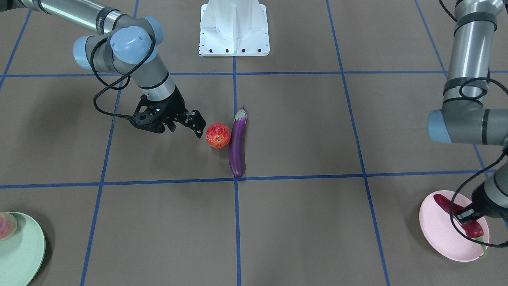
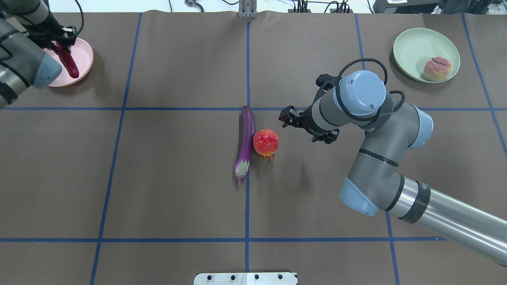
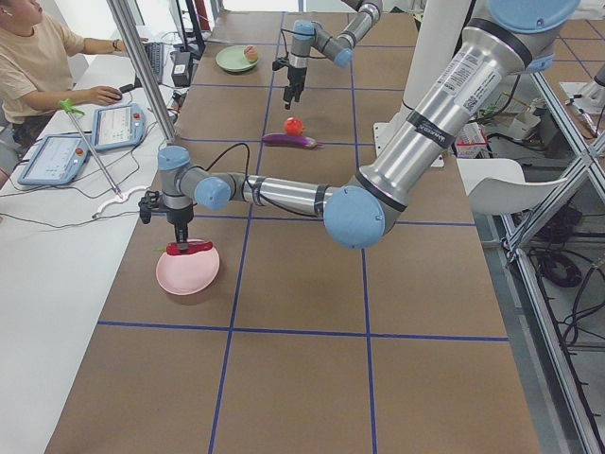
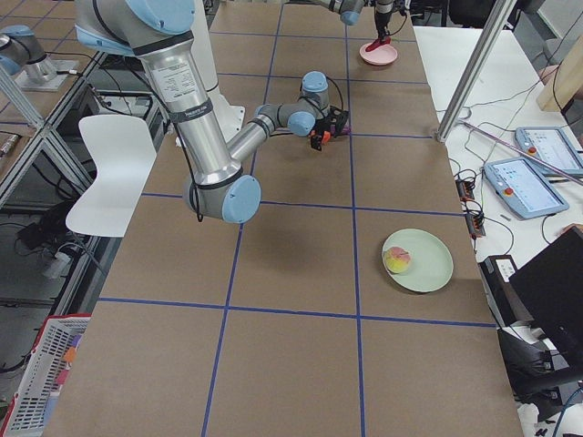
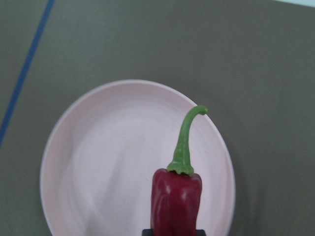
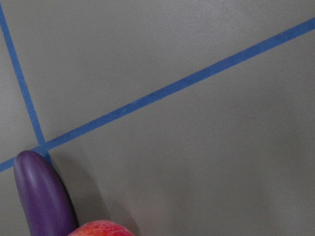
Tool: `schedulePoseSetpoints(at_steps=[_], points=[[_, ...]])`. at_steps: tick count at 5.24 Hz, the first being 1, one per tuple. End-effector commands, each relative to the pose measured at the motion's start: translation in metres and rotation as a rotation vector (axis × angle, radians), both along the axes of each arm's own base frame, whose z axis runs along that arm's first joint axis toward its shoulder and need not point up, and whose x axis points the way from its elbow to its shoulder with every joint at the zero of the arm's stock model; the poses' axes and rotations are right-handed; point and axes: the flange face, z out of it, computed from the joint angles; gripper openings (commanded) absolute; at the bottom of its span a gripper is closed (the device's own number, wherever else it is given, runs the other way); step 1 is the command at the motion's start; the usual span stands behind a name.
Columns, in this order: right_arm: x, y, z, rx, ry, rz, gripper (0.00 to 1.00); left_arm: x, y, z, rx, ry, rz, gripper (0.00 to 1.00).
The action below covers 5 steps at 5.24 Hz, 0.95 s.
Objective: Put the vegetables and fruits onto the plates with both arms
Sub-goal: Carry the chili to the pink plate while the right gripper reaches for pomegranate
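Next, my right gripper moves to close around the sides of the pomegranate-like fruit (image 1: pixel 218 134) (image 6: pixel 102 229), the one that is touching the purple eggplant.
My left gripper (image 1: pixel 465 214) is shut on the red chili pepper (image 1: pixel 442 201) and holds it over the pale pink plate (image 1: pixel 444 238). The left wrist view shows the chili (image 5: pixel 176 196) with its green stem above the plate (image 5: pixel 98 172). My right gripper (image 1: pixel 194 125) is open and empty, low and just beside the pomegranate-like fruit (image 1: pixel 218 135). This fruit touches the purple eggplant (image 1: pixel 237 145) at the table's middle. The peach (image 2: pixel 437 69) lies on the mint green plate (image 2: pixel 412 47).
The white base block (image 1: pixel 234 28) stands at the robot's edge of the table. Blue tape lines cross the brown table top. An operator (image 3: pixel 38 57) sits by tablets beside the table's far side.
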Motion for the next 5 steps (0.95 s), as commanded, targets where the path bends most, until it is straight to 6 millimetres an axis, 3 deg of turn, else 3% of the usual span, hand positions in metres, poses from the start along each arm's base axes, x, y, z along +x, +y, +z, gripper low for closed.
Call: schedulePoseSetpoints(at_steps=[1, 2, 3, 5], points=[[-0.03, 0.023, -0.009, -0.035, -0.007, 0.037, 1.0, -0.012, -0.013, 0.007, 0.035, 0.008, -0.008, 0.99], [-0.04, 0.023, -0.035, -0.037, -0.038, 0.069, 1.0, -0.006, -0.014, -0.002, 0.036, 0.017, -0.024, 1.0], [-0.039, 0.024, -0.042, -0.047, -0.054, 0.077, 1.0, -0.003, -0.014, -0.004, 0.037, 0.019, -0.023, 1.0], [-0.049, 0.026, -0.034, -0.049, -0.036, 0.069, 1.0, 0.002, -0.014, -0.01, 0.04, 0.028, -0.034, 1.0]])
